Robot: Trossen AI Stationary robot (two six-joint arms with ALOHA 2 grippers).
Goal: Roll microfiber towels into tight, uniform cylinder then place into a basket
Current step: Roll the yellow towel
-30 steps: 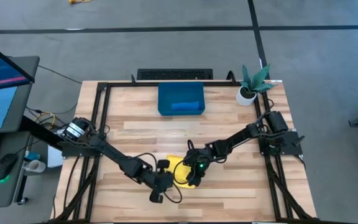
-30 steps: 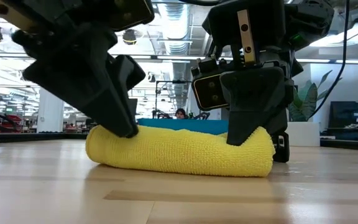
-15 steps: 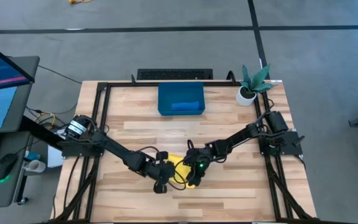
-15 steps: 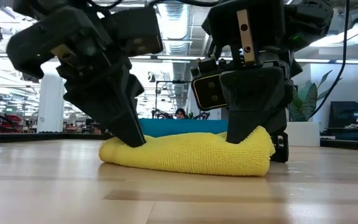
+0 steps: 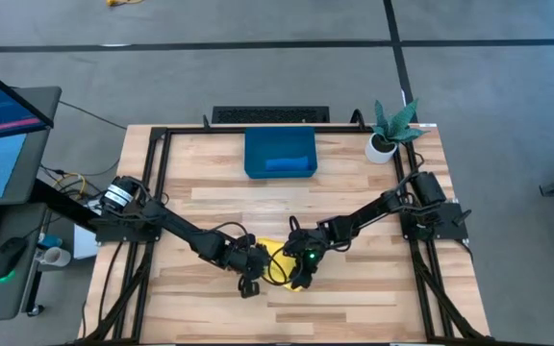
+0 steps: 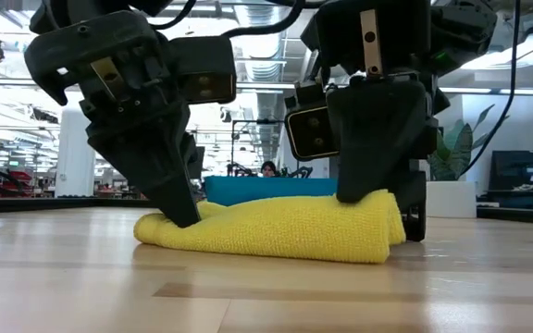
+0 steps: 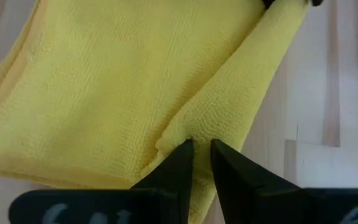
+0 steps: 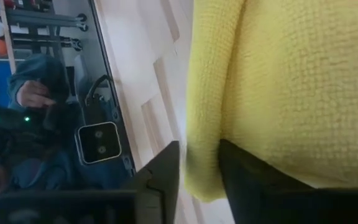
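Observation:
I have my right gripper steep over the roll's end, a gap beside one finger, so next I open, lift and pinch that end point(image 6: 383, 233) at a lower slant.
The yellow towel point(image 5: 282, 264) lies loosely rolled on the wooden table near its front middle, flatter at its left end point(image 6: 160, 231). My left gripper point(image 7: 201, 146) slants down at that left end and is shut on a fold. My right gripper point(image 8: 201, 155) stands open over the roll's right end point(image 6: 378, 227), one finger on either side of it. At the table's far middle stands the dark-blue basket point(image 5: 253, 144), and a blue towel point(image 5: 287, 164) lies inside it. My left gripper pinches a raised fold point(image 7: 194, 132) of the yellow towel between its two fingers, at the towel's left end. The fingers slant down from the left point(image 6: 179, 199). The towel lies on the table, slack. My right gripper's fingers straddle the roll's right end point(image 8: 210, 124) from above. One finger point(image 8: 241, 174) lies against the cloth; beside the other a dark gap shows.
A white pot with a green plant point(image 5: 385, 144) stands at the far right corner. Bare wood lies between the towel and the basket. Black frame rails point(image 5: 157, 173) run along the table's sides. A person shows in the room behind point(image 8: 36, 93).
My left gripper has gone toward the far side and slightly down, rolling its wrist, with the towel's left end in its fingers. That end has been pushed in and has sagged flatter. My right gripper has kept its place, and its fingers have parted on the right end.

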